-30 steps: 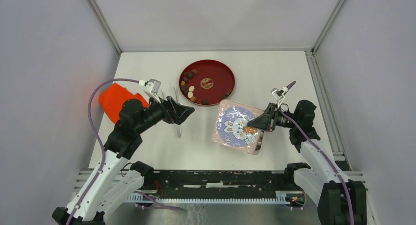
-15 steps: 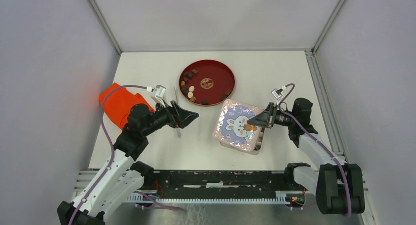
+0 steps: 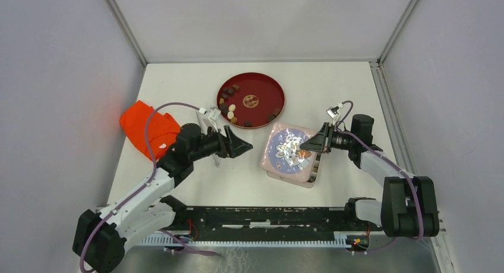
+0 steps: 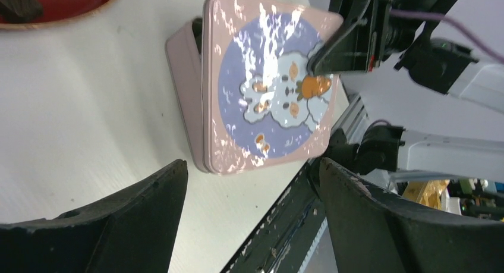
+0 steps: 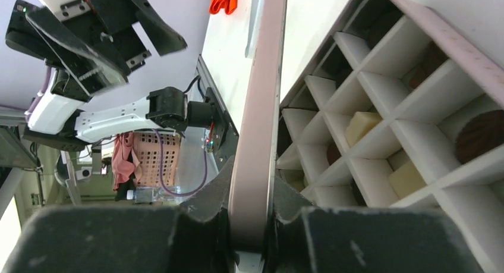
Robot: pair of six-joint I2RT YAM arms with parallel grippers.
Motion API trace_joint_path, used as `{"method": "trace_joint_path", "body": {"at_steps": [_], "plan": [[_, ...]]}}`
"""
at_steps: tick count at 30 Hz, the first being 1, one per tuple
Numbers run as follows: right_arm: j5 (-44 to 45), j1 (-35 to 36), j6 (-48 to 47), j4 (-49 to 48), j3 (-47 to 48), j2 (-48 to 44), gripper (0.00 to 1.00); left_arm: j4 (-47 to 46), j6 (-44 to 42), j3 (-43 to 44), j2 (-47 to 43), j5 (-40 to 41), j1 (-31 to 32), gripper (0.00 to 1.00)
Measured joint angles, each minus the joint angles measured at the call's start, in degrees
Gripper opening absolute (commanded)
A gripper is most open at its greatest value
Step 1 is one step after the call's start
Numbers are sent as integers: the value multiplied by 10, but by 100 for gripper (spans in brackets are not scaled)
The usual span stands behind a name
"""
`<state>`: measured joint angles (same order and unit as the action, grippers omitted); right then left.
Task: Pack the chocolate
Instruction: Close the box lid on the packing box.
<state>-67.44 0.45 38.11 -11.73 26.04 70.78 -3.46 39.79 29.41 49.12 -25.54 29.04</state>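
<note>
My right gripper needs to let go of the bunny lid on top of the pink tin box [image 3: 299,154] [image 5: 380,127], over the box's white divider cells. The lid now hangs tilted over the box.
Small chocolate pieces [image 3: 229,109], dark, light brown and cream, lie on the red plate [image 3: 267,90]. More chocolate [image 5: 362,125] sits in the white divider cells of the pink tin box [image 5: 380,65]. The box's lid [image 3: 284,151], printed with a bunny, hangs tilted over the box [image 3: 310,179]. My right gripper [image 3: 303,146] is shut on that lid's edge [image 5: 255,136]. To the left of the box, well above the table, my left gripper [image 3: 243,145] is open and holds nothing; in its wrist view the lid [image 4: 267,82] lies just beyond its fingertips.
An orange cloth [image 3: 147,125] lies at the left. Metal tweezers [image 3: 212,113] lie beside the plate, partly hidden by my left arm. The black rail [image 3: 267,216] runs along the near table edge. Grey walls close in three sides.
My left arm has swung right towards the box, and its jaws have narrowed a little. The right arm has drawn in while keeping its grip on the lid.
</note>
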Motion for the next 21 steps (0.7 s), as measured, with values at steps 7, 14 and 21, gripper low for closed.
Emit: {"method": "trace_joint_path", "body": {"at_steps": [7, 14, 21], "plan": [[0, -32, -18, 23, 0, 2, 5, 0, -9, 28, 114, 41, 94, 80], [-3, -43, -29, 41, 4, 12, 6, 5, -29, 78, 197, 78, 126, 79], [-14, -43, -31, 49, 4, 8, 7, 10, -53, 114, 261, 90, 135, 76]]}}
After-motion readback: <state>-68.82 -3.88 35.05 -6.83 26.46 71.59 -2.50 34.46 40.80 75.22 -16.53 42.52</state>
